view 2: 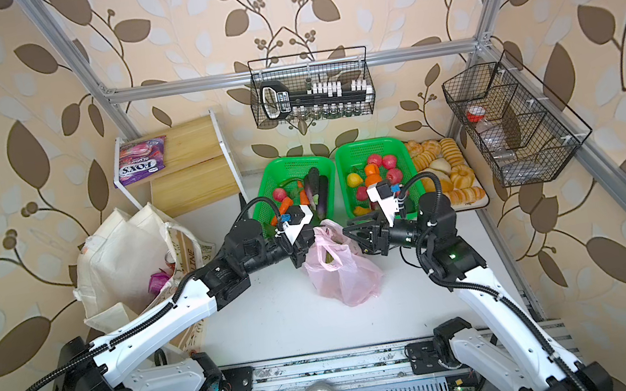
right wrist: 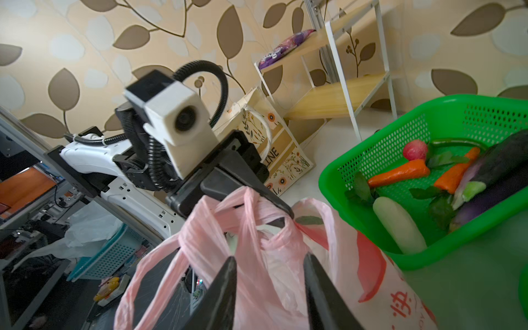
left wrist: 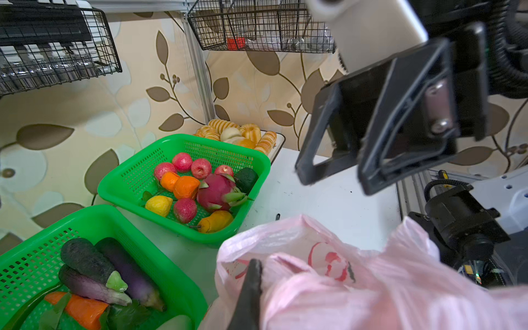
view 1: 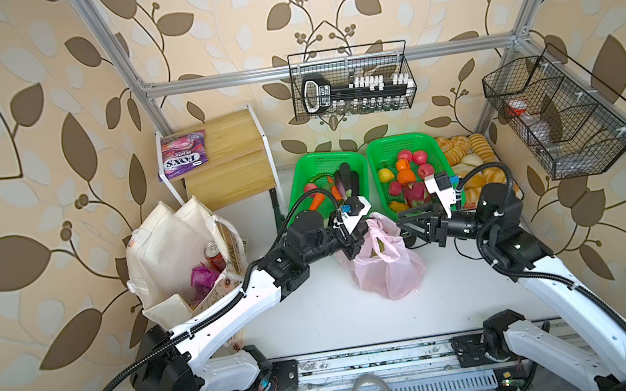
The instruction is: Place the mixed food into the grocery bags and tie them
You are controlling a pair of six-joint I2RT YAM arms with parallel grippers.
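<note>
My right gripper's fingers are open with no plastic between them yet, so my right gripper needs to move in and close on the bag's handles (right wrist: pixel 279 242) beside my left gripper.
The pink plastic bag (view 1: pixel 388 273) (view 2: pixel 347 279) stands mid-table, its handles twisted together. My left gripper (view 1: pixel 354 246) (view 2: pixel 298 254) (left wrist: pixel 257 271) is shut on the twisted pink handles (right wrist: pixel 243 211); the left gripper (right wrist: pixel 281 213) also shows in the right wrist view. My right gripper (view 1: pixel 402 227) (view 2: pixel 348 234) (right wrist: pixel 270 261) is open at the bag's right side, no plastic lying between its fingers. Something green (view 2: pixel 329 258) shows in the bag's mouth. At the left, the cream canvas tote (view 1: pixel 166 252) (view 2: pixel 111 252) stands open, holding a red soda can (view 1: pixel 214 255) and a purple packet (view 1: pixel 202 278).
Two green mesh baskets (view 1: pixel 301 173) (view 1: pixel 376 153) of vegetables and fruit stand just behind the bag. A tray of bread (view 1: pixel 465 157) lies at the back right. A wooden shelf (view 1: pixel 230 162) with a purple FOX'S packet (view 1: pixel 181 155) stands back left. Wire baskets (view 1: pixel 353 81) (view 1: pixel 559 113) hang on the frame.
</note>
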